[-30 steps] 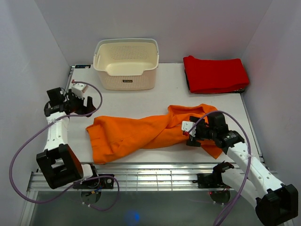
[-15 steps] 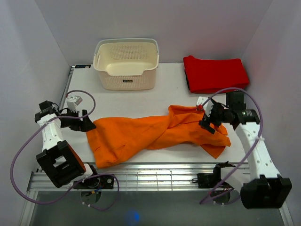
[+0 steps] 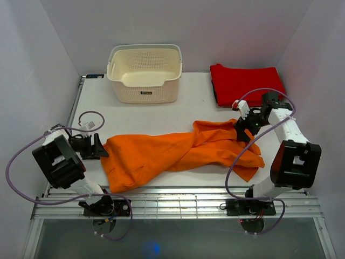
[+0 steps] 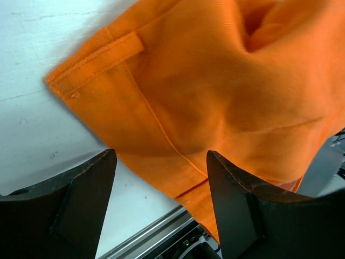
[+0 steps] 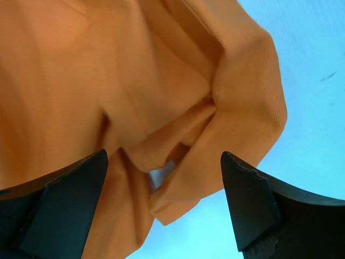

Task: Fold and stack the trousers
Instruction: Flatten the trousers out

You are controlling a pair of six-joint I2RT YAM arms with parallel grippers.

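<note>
The orange trousers have a leg nearest the red folded cloth. Next, my right gripper should close on the orange trousers' leg end (image 3: 246, 134) (image 5: 180, 195) on that leg.
The bright orange trousers (image 3: 172, 151) lie crumpled across the middle of the white table, waistband end to the left, legs bunched to the right. My left gripper (image 3: 101, 146) is open at the left edge of the cloth; in the left wrist view (image 4: 160, 178) its jaws stand wide over the waistband corner (image 4: 97, 59) and hold nothing. My right gripper (image 3: 241, 129) is open at the upper right folds of the cloth; in the right wrist view (image 5: 164, 186) its jaws straddle a folded hem (image 5: 178, 199), holding nothing.
A cream plastic basket (image 3: 144, 73) stands at the back centre. A red folded cloth (image 3: 245, 84) lies at the back right. The table's metal front rail (image 3: 172, 202) runs below the trousers. Grey walls close in left and right.
Both arms swung outward and down to the ends of the trousers: the left gripper lowered to the waistband edge, the right gripper moved back to the upper right folds. The cloth barely shifted.
</note>
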